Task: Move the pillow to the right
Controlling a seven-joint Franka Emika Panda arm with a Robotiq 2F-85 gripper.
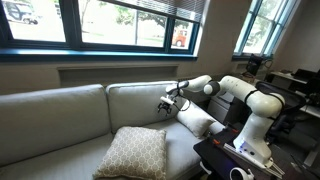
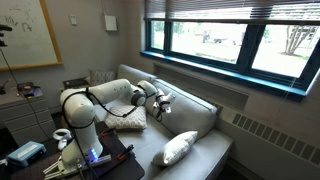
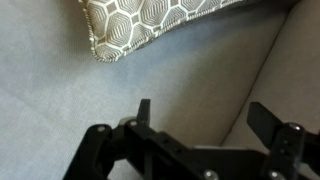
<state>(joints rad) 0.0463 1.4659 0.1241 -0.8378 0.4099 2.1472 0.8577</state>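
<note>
My gripper should move next to the patterned pillow's back corner [image 1: 163,132], beside the backrest and nearest the smaller white pillow, and close there.
The pillow [image 1: 135,152], large, square, with a beige-and-white lattice pattern, lies flat on the grey couch seat; it also shows in the other exterior view [image 2: 128,120]. In the wrist view one pointed corner of the pillow [image 3: 150,20] shows at the top. My gripper [image 1: 166,103] hangs open and empty above the seat, close to the backrest and apart from the pillow. It also shows in an exterior view [image 2: 163,104] and in the wrist view [image 3: 205,118], with bare couch fabric between its fingers.
A smaller plain white pillow [image 1: 195,122] lies on the seat near the arm; it also shows in an exterior view [image 2: 180,147]. The couch backrest [image 1: 70,110] stands behind. The robot base stands on a dark table [image 1: 225,160] at the couch's end.
</note>
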